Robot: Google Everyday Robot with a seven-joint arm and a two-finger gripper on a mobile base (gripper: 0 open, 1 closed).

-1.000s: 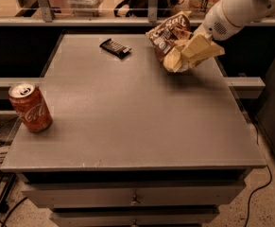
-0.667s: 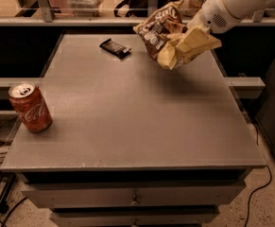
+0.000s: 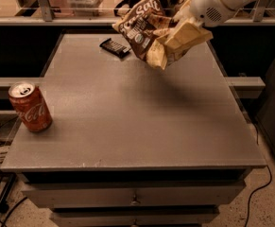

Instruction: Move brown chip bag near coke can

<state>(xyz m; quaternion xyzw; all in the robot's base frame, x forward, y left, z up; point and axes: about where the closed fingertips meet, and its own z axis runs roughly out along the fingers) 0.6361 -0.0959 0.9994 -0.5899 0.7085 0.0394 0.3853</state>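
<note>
My gripper is to place the brown chip bag on the bare grey tabletop (image 3: 79,102). Next, I let go of the bag there, close beside the red coke can.
The brown chip bag (image 3: 141,26), crinkly pale yellow and dark brown with white lettering, hangs in the air above the far middle of the grey table (image 3: 132,117). My gripper (image 3: 167,41) is shut on the bag's right side and holds it clear of the tabletop; the white arm reaches in from the upper right. The red coke can (image 3: 30,107) stands upright near the table's left edge, far to the lower left of the bag.
A small dark candy bar wrapper (image 3: 114,47) lies flat on the far part of the table, just left of and below the lifted bag. A shelf rail runs behind the table. Drawers sit under the front edge. Cables lie on the floor at both sides.
The gripper has lifted the chip bag off the table and carried it up and to the left. The can and the wrapper have not moved.
</note>
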